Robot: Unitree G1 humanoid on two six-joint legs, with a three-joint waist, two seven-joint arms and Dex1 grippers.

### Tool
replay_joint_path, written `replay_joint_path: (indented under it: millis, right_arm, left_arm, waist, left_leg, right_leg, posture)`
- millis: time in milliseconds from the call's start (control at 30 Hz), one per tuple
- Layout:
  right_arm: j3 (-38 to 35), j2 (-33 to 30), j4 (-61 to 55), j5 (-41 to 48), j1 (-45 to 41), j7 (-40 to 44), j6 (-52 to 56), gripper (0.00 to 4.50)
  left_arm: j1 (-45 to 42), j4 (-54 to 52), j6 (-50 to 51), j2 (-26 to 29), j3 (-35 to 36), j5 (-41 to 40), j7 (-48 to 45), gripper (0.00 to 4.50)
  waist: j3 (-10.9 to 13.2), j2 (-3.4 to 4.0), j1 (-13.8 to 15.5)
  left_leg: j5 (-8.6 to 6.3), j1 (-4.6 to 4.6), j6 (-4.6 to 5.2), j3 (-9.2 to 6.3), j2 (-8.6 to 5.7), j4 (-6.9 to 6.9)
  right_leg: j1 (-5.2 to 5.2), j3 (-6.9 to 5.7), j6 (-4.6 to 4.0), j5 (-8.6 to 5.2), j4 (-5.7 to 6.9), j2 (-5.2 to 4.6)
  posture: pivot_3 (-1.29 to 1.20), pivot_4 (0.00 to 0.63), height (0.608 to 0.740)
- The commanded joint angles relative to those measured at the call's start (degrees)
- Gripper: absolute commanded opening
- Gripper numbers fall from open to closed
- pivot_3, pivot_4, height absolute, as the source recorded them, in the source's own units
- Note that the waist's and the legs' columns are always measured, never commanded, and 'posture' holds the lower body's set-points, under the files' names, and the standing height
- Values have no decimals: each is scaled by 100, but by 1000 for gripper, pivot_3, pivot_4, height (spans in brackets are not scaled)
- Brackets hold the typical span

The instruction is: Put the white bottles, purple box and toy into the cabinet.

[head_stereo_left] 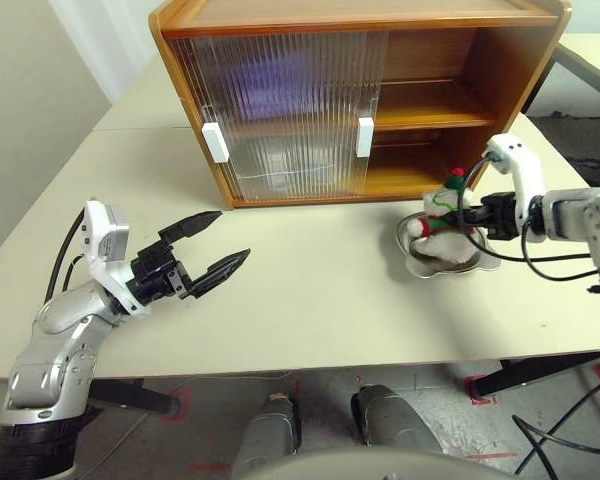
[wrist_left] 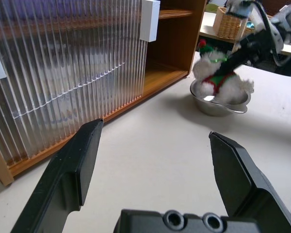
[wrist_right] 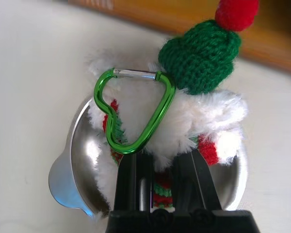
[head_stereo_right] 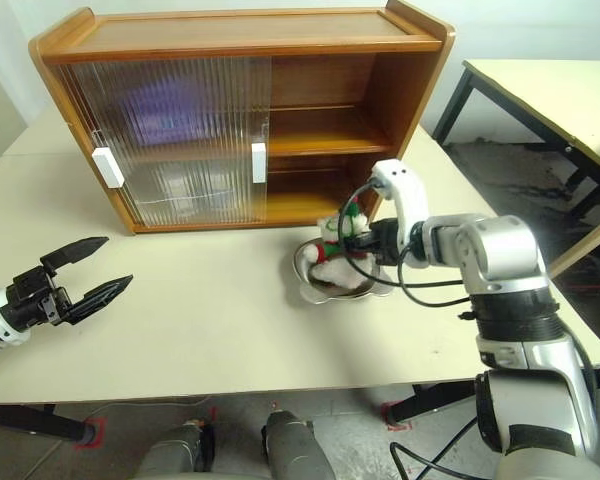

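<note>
My right gripper should put the toy down on the cabinet's open upper shelf [head_stereo_left: 421, 101], just past the edge of the ribbed door.
The toy [head_stereo_left: 442, 212], a white plush bear with a green hat and striped scarf, sits in a shiny metal dish [head_stereo_left: 450, 266] in front of the cabinet's open right half. My right gripper [wrist_right: 157, 156] is shut on the toy's lower body, just under its green carabiner [wrist_right: 136, 111]. The cabinet [head_stereo_left: 500, 60] stands at the back of the table, with its ribbed doors [head_stereo_left: 290, 110] covering the left half. A purple blur behind the upper door looks like the purple box [head_stereo_right: 165, 105]. The white bottles are hidden. Over the table's left front, my left gripper [head_stereo_left: 208, 250] hangs open and holds nothing.
The dish lies close to the cabinet's lower shelf [head_stereo_left: 420, 180], whose right side is open. A second table [head_stereo_right: 550, 85] stands to the right across a gap, and a wicker basket [wrist_left: 230, 22] rests on it. Bare tabletop [head_stereo_left: 310, 300] lies between the two grippers.
</note>
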Motion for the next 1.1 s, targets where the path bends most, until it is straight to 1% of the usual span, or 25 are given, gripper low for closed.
replay_joint_path:
  millis: [33, 100, 167, 233, 267, 300, 400, 667, 867, 1000, 1100]
  right_arm:
    - [-271, -41, 6, 475, -357, 421, 215, 189]
    - [-379, -58, 6, 666, -537, 556, 380, 189]
    - [-492, 8, 151, 654, -706, 480, 232, 189]
    - [-955, 433, 524, 797, -1111, 266, -153, 189]
    - [-1107, 614, 662, 821, -1271, 148, -283, 189]
    - [-1193, 745, 756, 823, -1382, 62, -371, 189]
    - [-1244, 920, 906, 710, -1523, -120, -617, 189]
    - [-1381, 1032, 1268, 674, -1630, -221, -1340, 189]
    - [-1466, 1230, 1746, 401, -1771, -652, -2259, 189]
    - [-1573, 1453, 1977, 321, -1865, -906, -2754, 189]
    - [-1435, 1660, 2082, 87, -1836, -1100, -3291, 189]
  left_arm:
    - [-29, -85, 61, 10, -20, 36, 49, 4500]
    - [-24, -110, 68, 9, -18, 24, 66, 4500]
    - [-7, -133, 68, 4, -12, 11, 71, 4500]
    - [1, -129, 49, -22, -44, 28, 66, 4500]
    - [-9, -121, 51, -27, -76, 23, 33, 4500]
    - [-24, -114, 67, -32, -101, 7, 11, 4500]
    - [-68, -116, 88, -37, -126, -44, -34, 4500]
    - [10, -266, -140, -76, -83, -237, -496, 4500]
    - [-226, -244, -191, -323, -66, -479, -514, 4500]
    - [-280, -157, -194, -328, -86, -403, -523, 4500]
    - [-251, -104, -216, -330, -97, -337, -521, 4500]
  waist:
    - [0, 1, 0]
    - [-1, 1, 1]
    - [-1, 0, 9]
    - [-1, 0, -1]
    - [0, 3, -17]
    - [-1, 6, -22]
    - [-2, 5, -12]
    - [-2, 5, 52]
    - [-2, 5, 55]
    - [-4, 8, 44]
    - [-4, 9, 37]
  left_leg:
    - [0, 0, 1, 0, 0, -1]
    - [1, -1, 1, 1, 0, -2]
    - [1, -1, 1, 0, 0, -2]
    - [2, -1, 3, 0, 0, -2]
    - [3, 0, 4, 1, 0, -1]
    - [3, 0, 6, 2, -1, -2]
    - [5, 0, 9, -2, 4, -3]
    - [3, -7, 12, -2, 4, -3]
    - [5, -5, 15, -2, 6, -1]
    - [8, -2, 19, -2, 6, 2]
    - [8, 0, 20, -2, 7, 3]
  right_leg:
    - [-2, 0, -1, 0, 1, 0]
    - [-3, 0, -1, -1, 3, 2]
    - [-2, -2, -5, -2, 2, 3]
    - [-2, -1, -20, 5, 2, 1]
    - [-3, 2, -46, 21, 3, 1]
    - [-8, 8, -52, 25, 3, 2]
    - [-12, -1, -57, 28, 9, 3]
    - [-13, -5, -60, 22, 8, 2]
    - [-11, -5, -53, 29, 11, 2]
    - [-9, -4, -49, 39, 12, 2]
    - [-6, -4, -47, 39, 12, 3]
  posture:
    - [-175, 71, 740]
    - [-176, 70, 740]
    - [-176, 70, 740]
    - [-182, 70, 740]
    - [-180, 69, 740]
    - [-179, 69, 740]
    - [-171, 69, 740]
    - [-166, 65, 740]
    - [-167, 62, 740]
    - [-165, 62, 740]
    - [-161, 59, 740]
